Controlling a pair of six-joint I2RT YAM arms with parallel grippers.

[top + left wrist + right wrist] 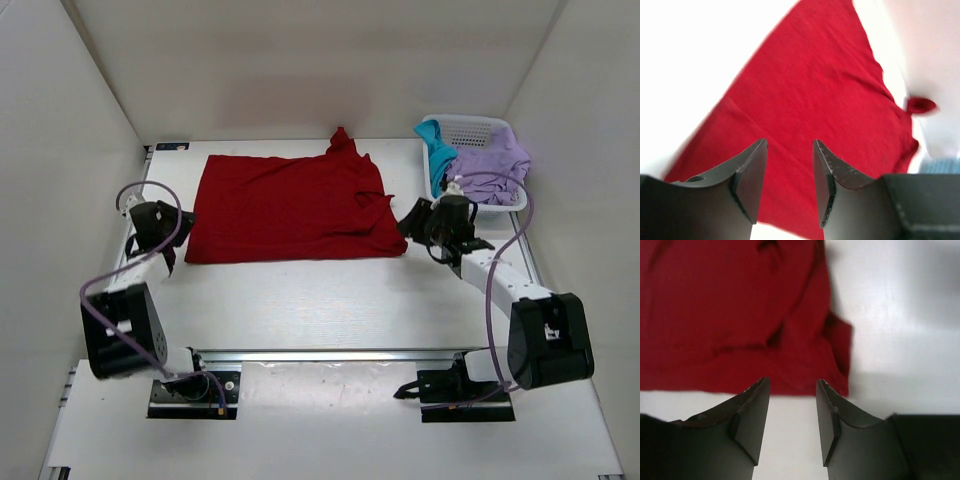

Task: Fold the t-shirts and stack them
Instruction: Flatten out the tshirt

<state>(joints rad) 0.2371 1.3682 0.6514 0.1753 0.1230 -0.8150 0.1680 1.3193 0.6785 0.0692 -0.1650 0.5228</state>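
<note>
The red t-shirt's sleeve lies bunched near the robot's right gripper, so next the left gripper pinches the opposite edge (193,226) while the right gripper pulls the folds open.
The deep red t-shirt (290,208) lies spread on the white table, a sleeve bunched at its right side. It fills the left wrist view (810,100) and the upper left of the right wrist view (735,315). The teal t-shirt (435,148) and the lavender t-shirt (490,165) sit heaped in the white mesh basket (470,125). My left gripper (183,222) is open and empty at the red shirt's left edge, seen in its own view (790,145). My right gripper (408,222) is open and empty at the shirt's right corner, seen in its own view (792,382).
The basket stands at the back right corner against the white wall. White walls close in the table (330,300) on the left, back and right. An aluminium rail (340,356) runs along the near edge between the arm bases.
</note>
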